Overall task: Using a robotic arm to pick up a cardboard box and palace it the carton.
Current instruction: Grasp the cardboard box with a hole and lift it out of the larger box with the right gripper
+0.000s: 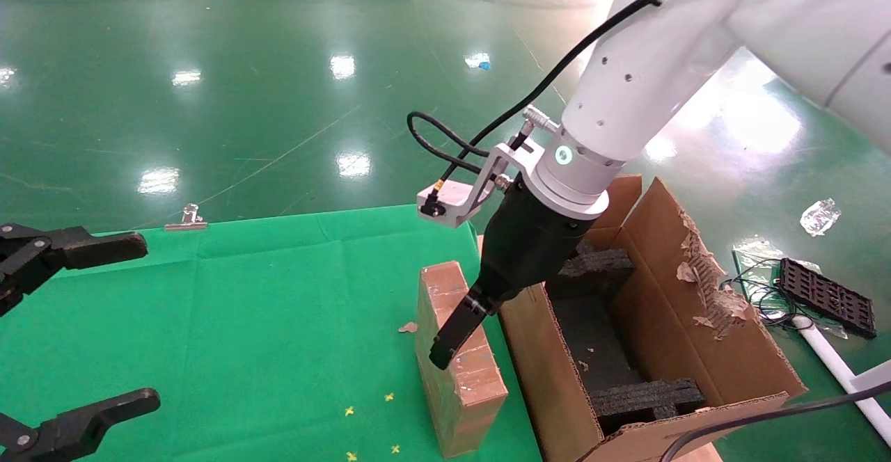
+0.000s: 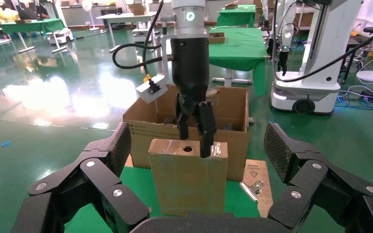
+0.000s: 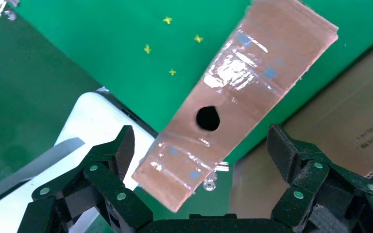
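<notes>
The near end [image 1: 478, 371] [image 3: 182, 162] of the small cardboard box's taped top, just short of its round hole, is the spot my right gripper should close on next.
The small cardboard box [image 1: 463, 378] stands on edge on the green table, right beside the carton [image 1: 668, 288]. Its taped top has a round hole [image 3: 208, 118]. The white robotic arm [image 1: 640, 72] reaches down from the right. My right gripper [image 1: 459, 340] is open and straddles the box's narrow top, one finger on each side, with gaps to both faces in the right wrist view [image 3: 201, 141]. The left wrist view shows the box [image 2: 187, 179], the right gripper [image 2: 194, 136] and the carton [image 2: 141, 131] behind. My left gripper [image 1: 69, 330] is open and empty at the table's left edge.
Black foam blocks [image 1: 647, 396] line the carton's inside, and its far flap is torn. A metal binder clip [image 1: 186, 218] lies at the table's far edge. A black tray [image 1: 825, 295] and cables lie on the floor at the right. The green cloth [image 1: 243, 309] covers the table.
</notes>
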